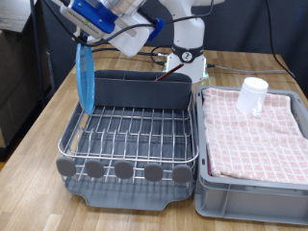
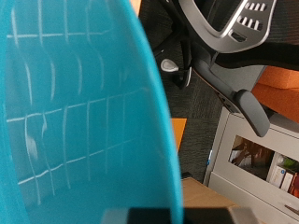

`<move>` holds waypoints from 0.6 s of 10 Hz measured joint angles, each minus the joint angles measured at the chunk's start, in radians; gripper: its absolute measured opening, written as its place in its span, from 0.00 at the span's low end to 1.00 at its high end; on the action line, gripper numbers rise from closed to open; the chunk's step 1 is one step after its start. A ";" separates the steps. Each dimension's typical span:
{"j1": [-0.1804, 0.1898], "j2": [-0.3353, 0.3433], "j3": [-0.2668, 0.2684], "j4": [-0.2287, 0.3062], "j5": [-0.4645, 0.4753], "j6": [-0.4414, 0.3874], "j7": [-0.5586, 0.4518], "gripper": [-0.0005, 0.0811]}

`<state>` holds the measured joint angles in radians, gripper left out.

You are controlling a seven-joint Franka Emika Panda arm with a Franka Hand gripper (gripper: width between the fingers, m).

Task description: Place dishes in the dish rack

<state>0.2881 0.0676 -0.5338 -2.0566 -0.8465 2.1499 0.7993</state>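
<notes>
I should let go of the light-blue plate on the wire grid (image 1: 99, 127), against the side of the rack farthest from the grey bin.
My gripper (image 1: 83, 40) is at the exterior view's top left, shut on the top edge of the light-blue plate (image 1: 84, 77). The plate hangs upright and edge-on over the left side of the dish rack (image 1: 135, 130), its lower rim just above the wire grid. In the wrist view the plate (image 2: 75, 112) fills most of the picture. The white mug (image 1: 253, 94) stands upside down on the checkered cloth (image 1: 255, 135) in the grey bin (image 1: 252, 188) to the right. A thin reddish-brown stick leans in the rack's cutlery holder.
The rack's tall grey cutlery holder (image 1: 140, 89) runs along its far side and a row of round knobs (image 1: 123, 170) along its near side. The robot base (image 1: 188, 53) stands behind the rack. The wooden table (image 1: 34, 144) shows to the left.
</notes>
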 joint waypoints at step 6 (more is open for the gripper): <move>0.000 0.033 -0.011 -0.086 0.001 0.080 0.084 0.03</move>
<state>0.2881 0.1003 -0.5453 -2.1425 -0.8459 2.2296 0.8834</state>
